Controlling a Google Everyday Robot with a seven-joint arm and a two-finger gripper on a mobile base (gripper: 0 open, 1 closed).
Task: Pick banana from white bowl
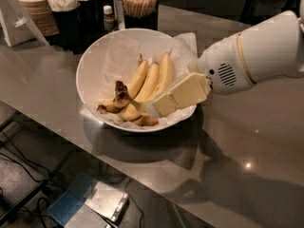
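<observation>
The bunch of bananas is in the white bowl, with its dark stem end [120,90]. My gripper should go there next and close on it.
The white bowl [84,61], lined with crinkled white paper, stands on the grey counter. A small bunch of bananas lies in it. The banana [165,72] is the longest, pale-yellow one on the right side of the bunch. Two shorter bananas [137,77] with dark ends lie to its left. My gripper [154,109], cream-coloured on a white arm [256,56], reaches in from the right over the bowl's rim. It lies over the lower part of the banana, and its tip is near the dark stem end [121,90].
Behind the bowl stand a stack of paper cups [35,8], black holders with napkins [71,13], a small bottle [109,17] and a cup of wooden stirrers [139,6]. The counter's front edge runs diagonally at lower left, with a box [88,203] on the floor below.
</observation>
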